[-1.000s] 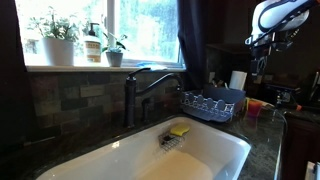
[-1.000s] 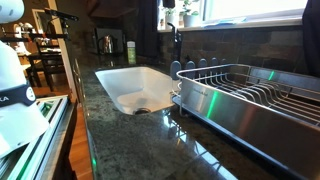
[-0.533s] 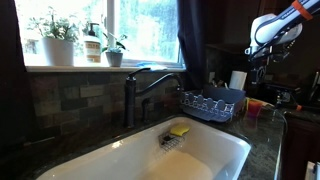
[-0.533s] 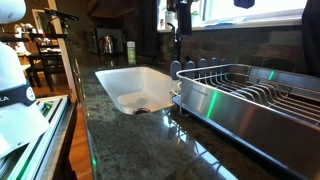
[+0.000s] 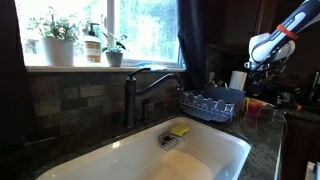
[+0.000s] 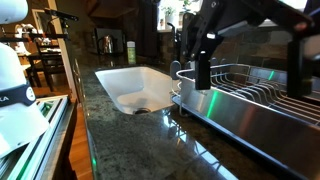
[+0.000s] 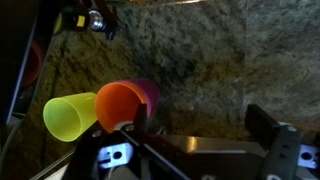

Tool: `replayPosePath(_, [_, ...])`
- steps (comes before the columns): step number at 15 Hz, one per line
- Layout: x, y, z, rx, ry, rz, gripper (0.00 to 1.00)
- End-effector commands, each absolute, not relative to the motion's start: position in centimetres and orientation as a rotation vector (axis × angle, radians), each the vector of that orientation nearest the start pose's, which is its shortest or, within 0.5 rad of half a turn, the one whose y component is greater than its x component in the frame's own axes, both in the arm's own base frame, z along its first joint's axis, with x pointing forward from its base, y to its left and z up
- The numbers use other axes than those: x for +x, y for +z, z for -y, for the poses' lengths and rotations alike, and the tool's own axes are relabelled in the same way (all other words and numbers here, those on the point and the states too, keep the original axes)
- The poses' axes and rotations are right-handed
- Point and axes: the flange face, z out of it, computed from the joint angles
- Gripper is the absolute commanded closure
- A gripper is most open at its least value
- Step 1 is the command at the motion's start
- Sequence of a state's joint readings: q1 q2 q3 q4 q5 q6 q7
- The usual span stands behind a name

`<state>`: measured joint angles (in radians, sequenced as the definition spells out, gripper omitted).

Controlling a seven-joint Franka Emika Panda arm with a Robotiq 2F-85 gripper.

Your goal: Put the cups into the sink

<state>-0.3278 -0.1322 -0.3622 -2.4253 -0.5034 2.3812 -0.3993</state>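
Observation:
The orange cup's rim (image 5: 254,102) (image 7: 144,110), on the side away from the yellow-green cup, is next for my gripper to go to and close on.
Cups lie close together on the granite counter in the wrist view: a yellow-green one (image 7: 65,117) and an orange one (image 7: 120,105) with magenta toward (image 7: 149,92) its base. My gripper (image 7: 198,120) is open and empty above the counter, just right of the cups, with its left finger (image 7: 138,124) near the orange cup. In an exterior view the cups (image 5: 252,106) show small beside the rack, and the gripper (image 5: 254,62) hangs above them. The white sink (image 5: 215,150) is also seen in an exterior view (image 6: 125,95).
A dark arched faucet (image 5: 135,90) stands behind the sink, with a yellow sponge (image 5: 179,130) at its rim. A blue wire rack (image 5: 210,103) sits between sink and cups. A steel dish rack (image 6: 250,95) stands by the basin. My dark arm (image 6: 230,20) crosses above it.
My arm has come down from the upper corner toward the cups. It has also swung into the view over the steel rack, where only its fingertips showed at the top edge before.

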Motion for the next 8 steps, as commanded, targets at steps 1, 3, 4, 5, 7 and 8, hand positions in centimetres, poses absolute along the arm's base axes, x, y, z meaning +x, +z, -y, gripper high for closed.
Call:
replayPosePath(1, [37.4,34.3,33.4,-3.458,0.194,0.16,0.0])
replayPosePath(3, [37.7,33.5,34.2,-3.452,0.182,0.192,0.0])
replayPosePath(4, [37.9,33.2,34.4,-3.448,0.18,0.204,0.0])
replayPosePath(5, [38.1,32.9,34.6,-3.447,0.178,0.218,0.0])
replayPosePath(7, [38.4,32.3,34.8,-3.449,0.192,0.234,0.0])
replayPosePath(8, [38.5,32.0,35.0,-3.449,0.193,0.239,0.0])
